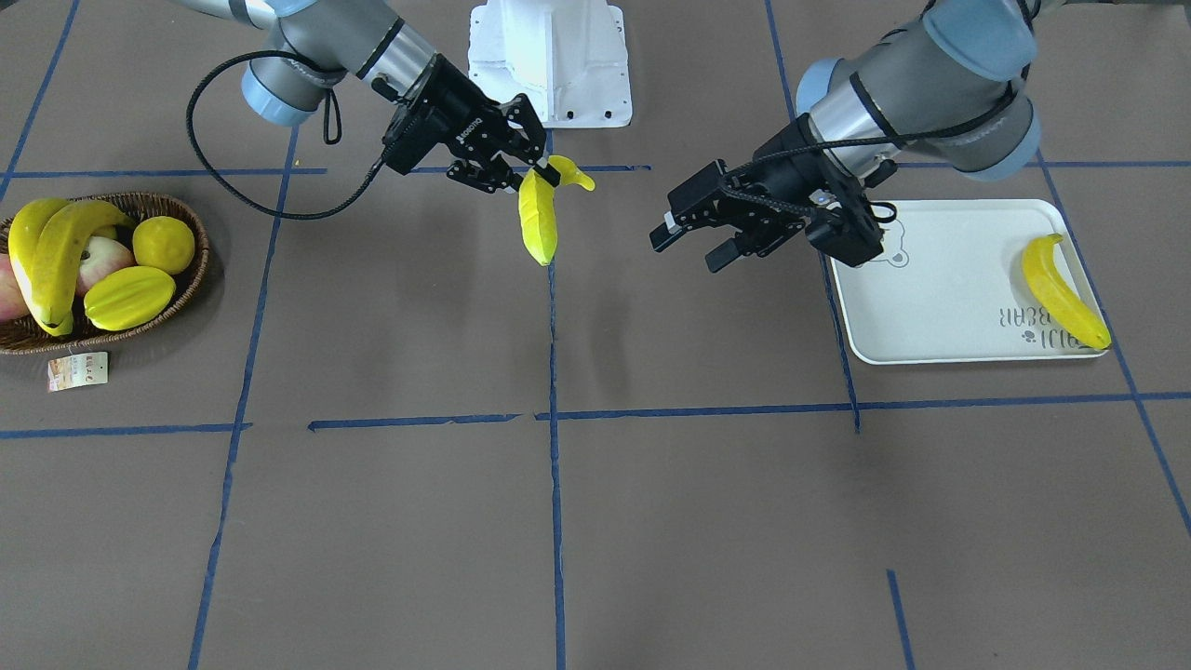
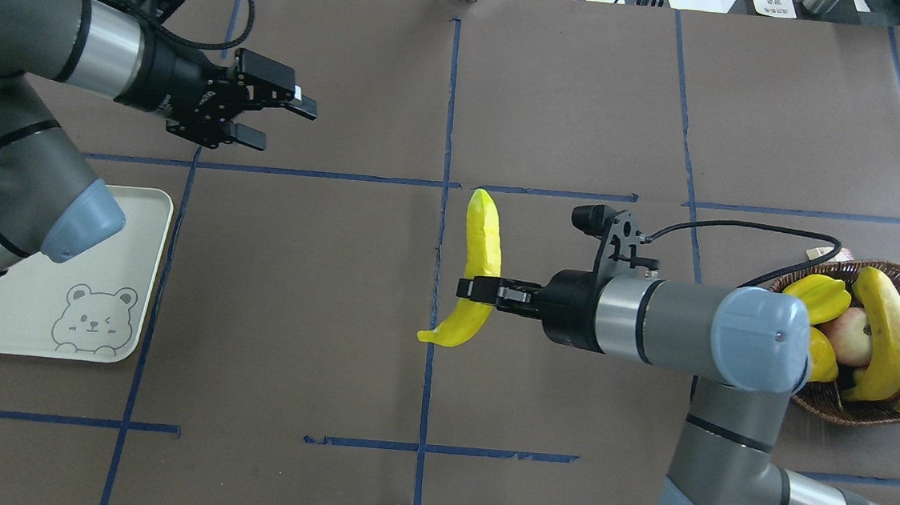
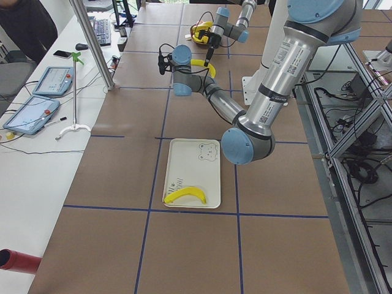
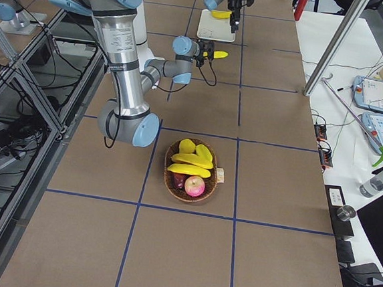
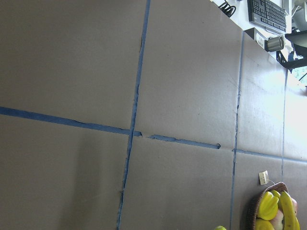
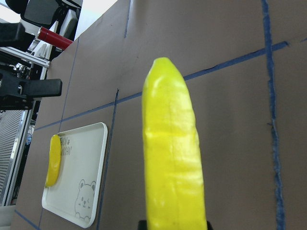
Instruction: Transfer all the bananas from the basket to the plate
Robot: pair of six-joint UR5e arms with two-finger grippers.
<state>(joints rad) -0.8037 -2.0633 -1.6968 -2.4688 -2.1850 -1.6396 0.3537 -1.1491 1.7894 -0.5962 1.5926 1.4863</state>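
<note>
Next, I close my left gripper on the outer half of the banana [image 1: 539, 229], outward of the fingers of my right gripper, so that I can take it over for the plate.
My right gripper [image 2: 469, 289] is shut on a yellow banana [image 2: 479, 264] and holds it above the middle of the table; in the right wrist view this banana [image 6: 172, 158] fills the foreground. To the far left, my left gripper [image 2: 284, 121] hangs open and empty beyond the plate [image 2: 11, 314]. One banana [image 1: 1063, 291] lies along the edge of the plate [image 1: 949, 288]. At the other end of the table, the wicker basket [image 1: 177, 298] holds two more bananas [image 1: 56, 256].
The basket also holds a starfruit [image 1: 128, 298], a lemon [image 1: 163, 244] and apples [image 1: 102, 261]. A paper tag [image 1: 77, 370] lies beside it. A white mount [image 1: 549, 56] stands at the robot's base. Blue tape lines cross the brown table.
</note>
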